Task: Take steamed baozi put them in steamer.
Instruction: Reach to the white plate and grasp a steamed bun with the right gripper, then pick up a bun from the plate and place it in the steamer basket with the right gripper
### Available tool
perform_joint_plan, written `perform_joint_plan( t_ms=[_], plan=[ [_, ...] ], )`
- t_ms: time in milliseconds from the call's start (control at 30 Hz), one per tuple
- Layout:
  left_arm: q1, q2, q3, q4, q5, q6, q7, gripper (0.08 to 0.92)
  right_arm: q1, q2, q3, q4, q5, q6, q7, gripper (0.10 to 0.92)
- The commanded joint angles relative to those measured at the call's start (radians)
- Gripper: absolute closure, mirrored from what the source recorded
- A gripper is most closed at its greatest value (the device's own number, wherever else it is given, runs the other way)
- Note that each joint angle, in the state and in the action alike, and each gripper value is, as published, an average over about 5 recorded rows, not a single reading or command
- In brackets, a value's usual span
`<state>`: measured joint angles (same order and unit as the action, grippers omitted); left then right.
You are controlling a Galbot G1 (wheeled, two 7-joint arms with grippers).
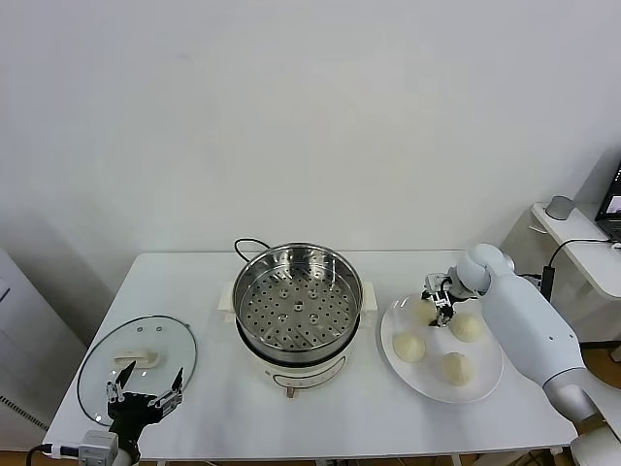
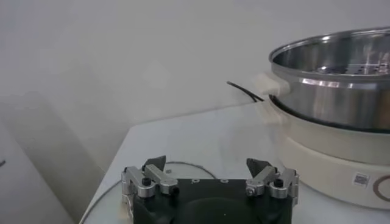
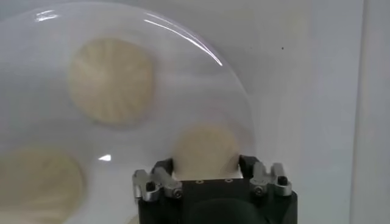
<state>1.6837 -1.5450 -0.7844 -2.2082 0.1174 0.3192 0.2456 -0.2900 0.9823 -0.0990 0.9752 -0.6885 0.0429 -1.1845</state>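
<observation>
I should use my right gripper to release the baozi on the far part of the steamer's perforated bottom (image 1: 292,277), close to the back side of the steamer.
Four pale baozi lie on a white plate (image 1: 485,383) at the right: one at the far left (image 1: 420,311), one at the far right (image 1: 469,327), one at the near left (image 1: 409,347), one at the front (image 1: 454,368). My right gripper (image 1: 439,299) is down over the far-left baozi (image 3: 204,146), its fingers pressed to the bun's two sides, the bun still at plate level. The steel steamer (image 1: 296,291) with a perforated floor stands in the middle on its white base and holds nothing. My left gripper (image 1: 146,396) is open and parked at the front left.
The glass lid (image 1: 136,359) with a white handle lies flat at the front left, under my left gripper (image 2: 206,167). The steamer's wall (image 2: 341,85) and black cord (image 1: 247,243) are nearby. A side table stands beyond the right edge.
</observation>
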Motion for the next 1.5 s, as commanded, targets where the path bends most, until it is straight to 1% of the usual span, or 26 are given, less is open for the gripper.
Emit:
perform_joint_plan(
  t_ms=[33, 200, 333, 500, 633, 700, 767, 900, 933, 1033, 1200, 1300, 1500],
  plan=[
    [-0.003, 0.001, 0.002, -0.002, 0.001, 0.003, -0.001, 0.177, 0.052, -0.029, -0.044, 0.044, 0.093, -0.026, -0.02, 0.54],
    [-0.006, -0.001, 0.008, -0.006, 0.003, -0.003, -0.009, 0.177, 0.262, -0.088, -0.238, 0.127, 0.305, -0.09, -0.065, 0.55],
    [-0.007, 0.002, 0.009, -0.004, 0.003, -0.012, -0.025, 0.177, 0.501, -0.076, -0.448, 0.123, 0.487, -0.146, -0.097, 0.55],
    [-0.011, 0.003, 0.011, -0.012, 0.002, -0.006, -0.038, 0.177, 0.749, 0.051, -0.603, 0.018, 0.616, -0.153, -0.14, 0.55],
    [-0.012, 0.0, 0.012, -0.014, 0.0, -0.006, -0.043, 0.177, 0.825, 0.197, -0.656, -0.1, 0.706, -0.13, -0.176, 0.55],
    [-0.01, -0.001, 0.011, -0.014, -0.002, -0.007, -0.046, 0.177, 0.839, 0.258, -0.669, -0.161, 0.749, -0.082, -0.205, 0.55],
    [-0.009, 0.0, 0.01, -0.013, -0.004, -0.008, -0.049, 0.177, 0.842, 0.306, -0.687, -0.219, 0.788, 0.022, -0.234, 0.55],
    [-0.011, -0.004, 0.008, -0.007, -0.006, -0.01, -0.053, 0.177, 0.836, 0.374, -0.765, -0.297, 0.852, 0.363, -0.202, 0.551],
    [-0.011, -0.006, 0.008, -0.006, -0.006, -0.009, -0.053, 0.177, 0.833, 0.381, -0.784, -0.291, 0.849, 0.437, -0.193, 0.552],
    [-0.011, -0.012, 0.01, -0.006, -0.005, -0.009, -0.053, 0.177, 0.824, 0.386, -0.816, -0.234, 0.803, 0.559, -0.19, 0.557],
    [-0.009, -0.017, 0.015, -0.005, -0.003, -0.008, -0.053, 0.177, 0.787, 0.398, -0.821, -0.172, 0.632, 0.722, -0.167, 0.558],
    [-0.01, -0.017, 0.015, -0.005, -0.002, -0.007, -0.053, 0.177, 0.757, 0.41, -0.814, -0.155, 0.55, 0.778, -0.156, 0.558],
    [-0.01, -0.02, 0.014, -0.008, -0.006, -0.009, -0.052, 0.177, 0.706, 0.426, -0.804, -0.115, 0.4, 0.821, -0.107, 0.558]
  ],
)
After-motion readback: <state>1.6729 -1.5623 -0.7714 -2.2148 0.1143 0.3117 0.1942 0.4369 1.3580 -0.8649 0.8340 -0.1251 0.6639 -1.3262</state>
